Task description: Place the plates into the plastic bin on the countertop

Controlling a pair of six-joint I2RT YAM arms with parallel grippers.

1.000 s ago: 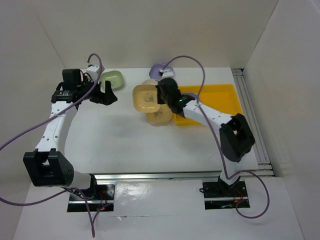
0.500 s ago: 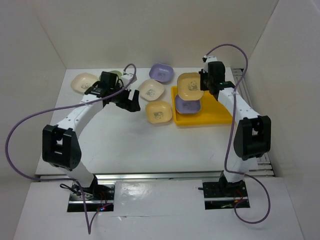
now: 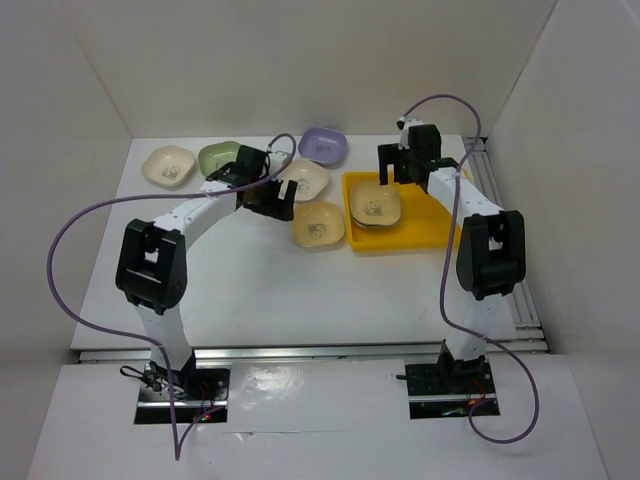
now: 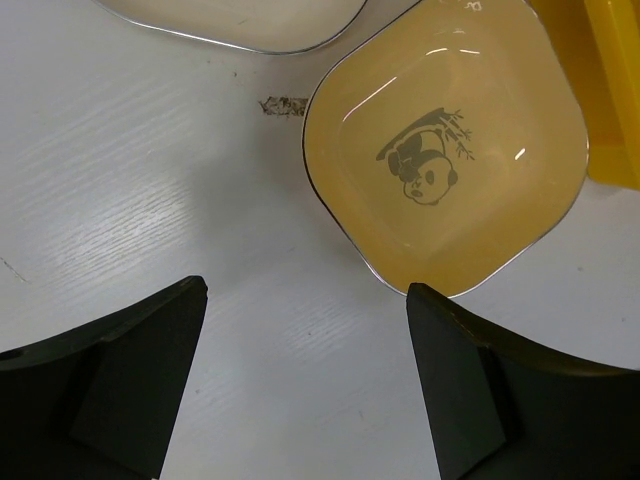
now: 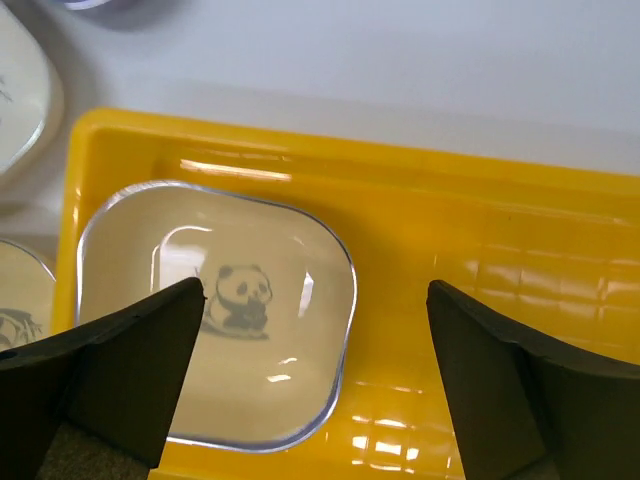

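Observation:
Next, my left gripper goes to the yellow plate and closes on the plate's rim [image 3: 294, 227] [image 4: 335, 224], on the side farthest from the yellow plastic bin.
A tan plate [image 3: 375, 205] [image 5: 215, 340] with a panda print lies in the left half of the yellow plastic bin [image 3: 440, 205] [image 5: 500, 250]. My right gripper [image 3: 395, 180] [image 5: 315, 370] hovers open just above it, holding nothing. On the white countertop [image 3: 250, 270] stand a yellow plate [image 3: 318, 223] [image 4: 445, 180], two cream plates [image 3: 303, 180] [image 3: 168, 165], a green one [image 3: 222, 158] and a lavender one [image 3: 323, 145]. My left gripper [image 3: 272, 205] [image 4: 305, 380] is open over bare countertop, just left of the yellow plate.
White walls enclose the countertop on the left, back and right. A metal rail [image 3: 500, 230] runs along the right side beyond the bin. The right half of the bin holds nothing. Purple cables loop above both arms.
My right gripper carried the tan plate from the middle of the table to the bin, let it go and opened. My left arm swung right, from the green plate toward the yellow plate.

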